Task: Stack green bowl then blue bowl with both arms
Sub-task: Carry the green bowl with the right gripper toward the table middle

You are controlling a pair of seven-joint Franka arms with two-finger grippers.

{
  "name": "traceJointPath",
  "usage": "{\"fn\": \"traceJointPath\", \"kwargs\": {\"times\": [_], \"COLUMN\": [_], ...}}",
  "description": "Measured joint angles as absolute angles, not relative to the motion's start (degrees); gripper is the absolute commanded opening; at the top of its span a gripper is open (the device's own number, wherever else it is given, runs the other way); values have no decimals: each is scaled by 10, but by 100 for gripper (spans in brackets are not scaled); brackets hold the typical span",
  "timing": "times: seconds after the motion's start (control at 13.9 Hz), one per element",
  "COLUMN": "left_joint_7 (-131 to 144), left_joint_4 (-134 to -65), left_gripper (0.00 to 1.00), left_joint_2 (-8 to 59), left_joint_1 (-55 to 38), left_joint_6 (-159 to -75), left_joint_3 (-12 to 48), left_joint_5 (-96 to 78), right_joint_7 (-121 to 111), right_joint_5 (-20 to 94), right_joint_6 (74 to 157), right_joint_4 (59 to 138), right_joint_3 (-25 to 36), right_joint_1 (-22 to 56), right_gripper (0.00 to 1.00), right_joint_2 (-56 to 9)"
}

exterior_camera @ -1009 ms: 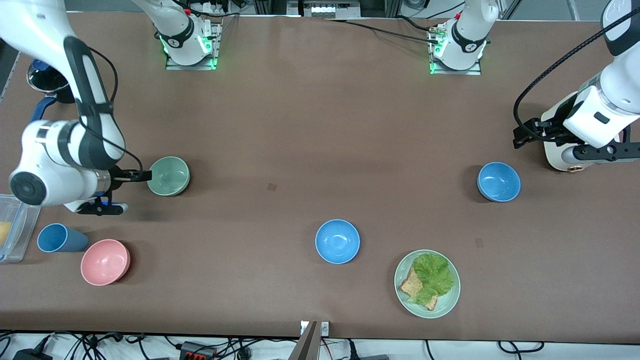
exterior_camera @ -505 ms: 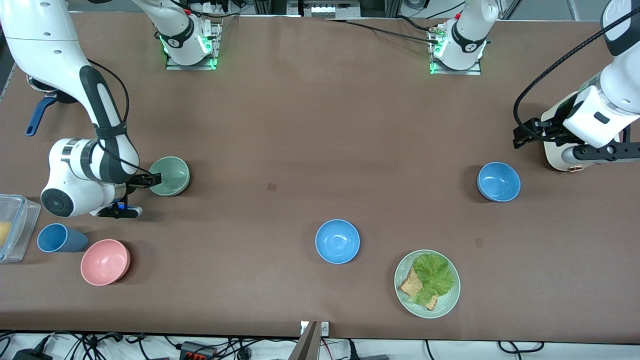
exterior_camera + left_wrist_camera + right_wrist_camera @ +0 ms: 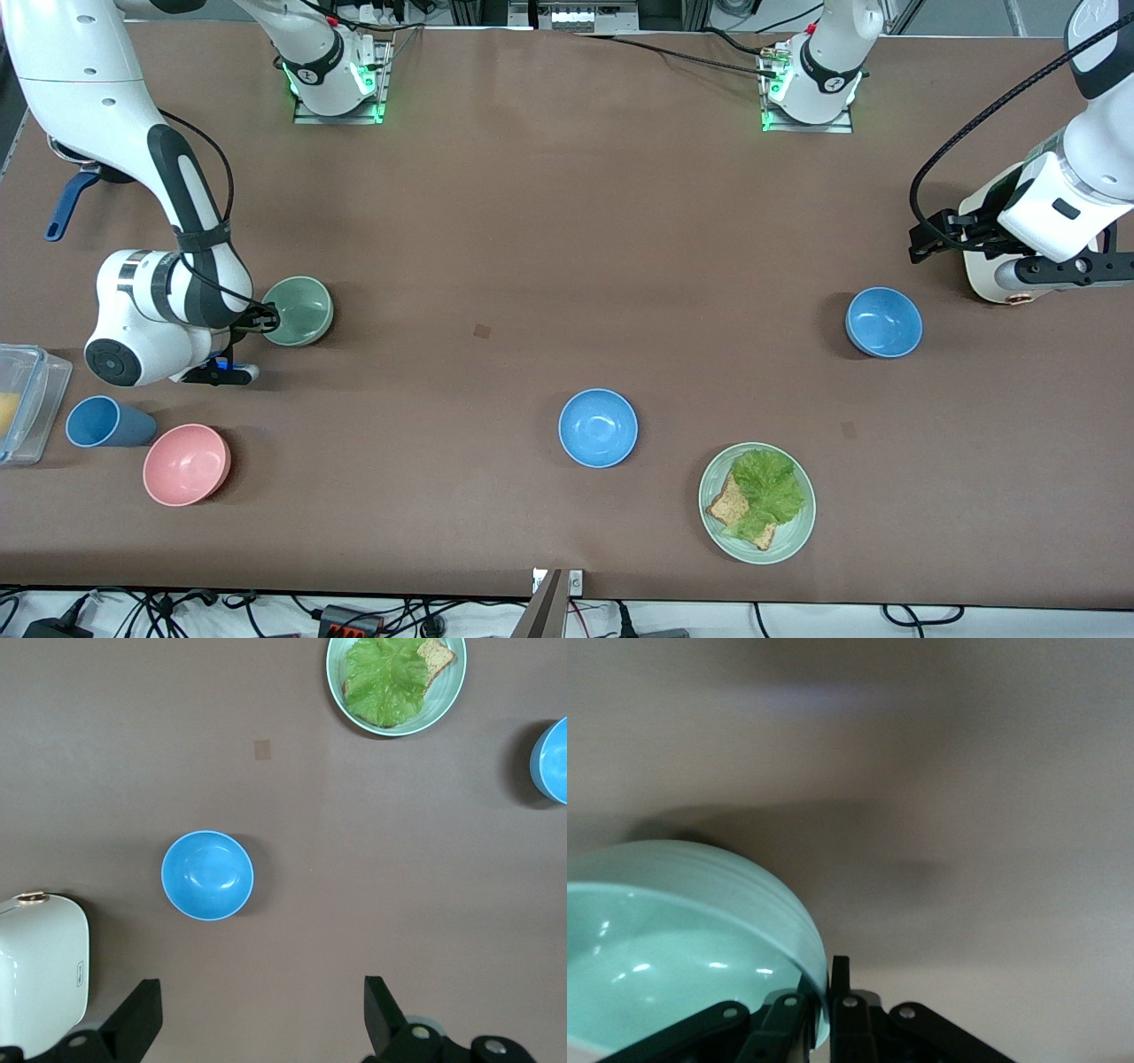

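Note:
The robot's right gripper needs to release the green bowl on the robot's side of the blue bowl in mid-table, past the small square mark [image 3: 544,264].
The green bowl [image 3: 299,310] sits on the table toward the right arm's end. My right gripper [image 3: 266,320] is shut on its rim, one finger inside and one outside; the right wrist view shows the bowl [image 3: 673,939] pinched between the fingers [image 3: 841,992]. One blue bowl [image 3: 598,427] sits mid-table near the front camera. A second blue bowl [image 3: 883,322] sits toward the left arm's end. My left gripper [image 3: 257,1019] is open and empty, held above the table beside that bowl [image 3: 207,875].
A pale-green plate [image 3: 757,502] with lettuce and toast lies near the front edge. A pink bowl [image 3: 186,463], a blue cup [image 3: 104,422] and a clear container [image 3: 22,403] sit near the right arm. A white appliance [image 3: 997,266] stands under the left arm.
My right gripper has moved onto the green bowl's rim and closed on it; the bowl shifted slightly. The left arm has not moved.

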State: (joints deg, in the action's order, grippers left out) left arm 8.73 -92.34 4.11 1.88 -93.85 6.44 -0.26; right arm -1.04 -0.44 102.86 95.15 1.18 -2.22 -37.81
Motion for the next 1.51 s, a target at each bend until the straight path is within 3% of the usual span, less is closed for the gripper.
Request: {"fn": "traceJointPath", "kwargs": {"times": [0.22, 0.65, 0.94, 1.51], "left_joint_7": [87, 87, 87, 87], "left_joint_4": [-923, -923, -923, -924], "left_gripper": [100, 100, 100, 100], "left_joint_2": [41, 41, 41, 60], "left_joint_1": [19, 19, 20, 22], "left_joint_6": [-939, -939, -939, -917], "left_joint_3": [64, 64, 63, 61], "left_joint_5": [-3, -3, -3, -3], "right_joint_7": [-10, 23, 109, 214], "right_joint_5": [21, 61, 69, 100], "right_joint_6": [997, 949, 970, 1088], "right_joint_4": [939, 878, 869, 868], "right_joint_3": [-6, -133, -149, -149], "right_joint_1": [-21, 14, 95, 239], "right_gripper": [0, 0, 0, 0], "right_joint_2": [-371, -362, -363, -409]}}
